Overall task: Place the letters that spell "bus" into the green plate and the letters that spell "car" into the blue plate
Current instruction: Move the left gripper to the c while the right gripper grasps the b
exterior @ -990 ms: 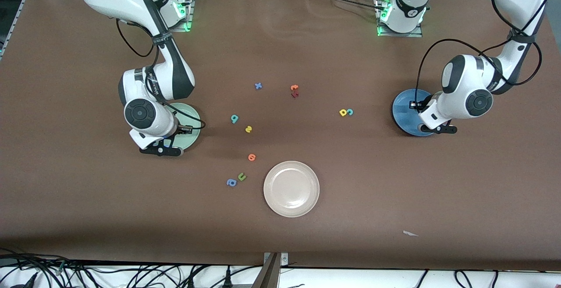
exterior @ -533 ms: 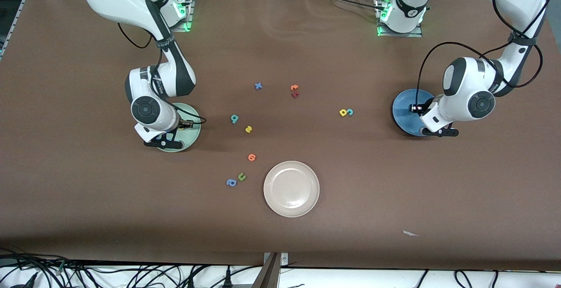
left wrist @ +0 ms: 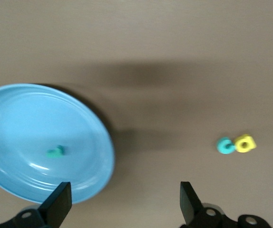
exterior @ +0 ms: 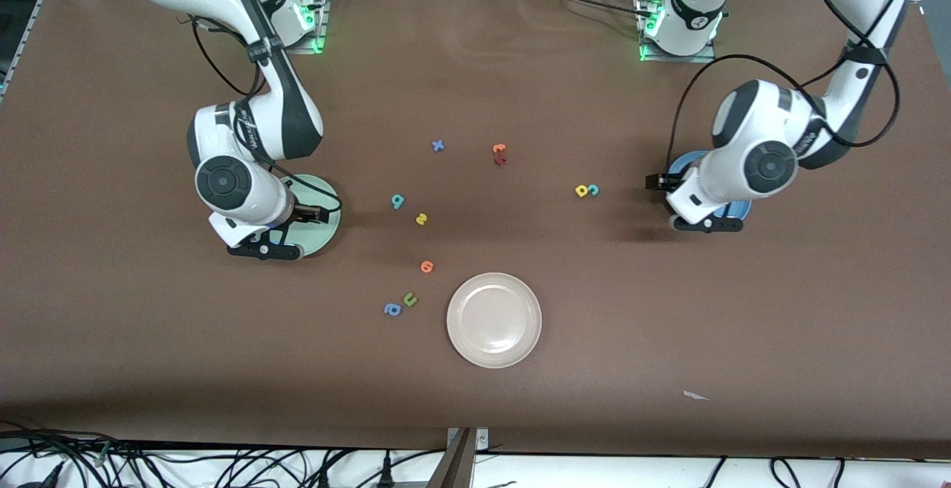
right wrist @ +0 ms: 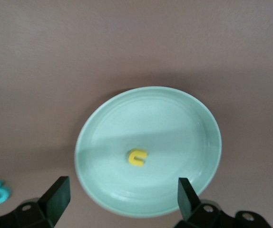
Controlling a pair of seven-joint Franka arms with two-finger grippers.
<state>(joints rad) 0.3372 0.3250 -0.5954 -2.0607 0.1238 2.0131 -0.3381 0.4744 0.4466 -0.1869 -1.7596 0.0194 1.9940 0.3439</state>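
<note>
The teal "b" is beside the green plate. My right gripper goes to it next and closes across the round part of that letter (exterior: 397, 200).
The green plate (right wrist: 174, 128) holds the yellow "u" (right wrist: 137, 157). My right gripper (right wrist: 122, 199) hangs open and empty over that plate's edge (exterior: 325, 229). The blue plate (left wrist: 22, 123) holds the small teal "r" (left wrist: 55, 151). My left gripper (left wrist: 125, 209) hangs open and empty over the blue plate's rim (exterior: 737, 209) and the bare table beside it. The teal "c" (exterior: 593, 190) and yellow "a" (exterior: 582, 191) lie touching between the blue plate and the table's middle. The teal "b" (exterior: 398, 201) and yellow "s" (exterior: 421, 218) lie near the green plate.
A cream-white plate (exterior: 494, 319) sits nearer the front camera. An orange round letter (exterior: 426, 267), a green "u" (exterior: 409, 299) and a blue "a" (exterior: 391, 310) lie beside it. A blue "x" (exterior: 438, 145), an orange letter (exterior: 498, 148) and a dark red one (exterior: 499, 160) lie toward the bases.
The left arm's hand has swung across the blue plate toward the table's middle. The right arm's hand has shifted slightly over the green plate.
</note>
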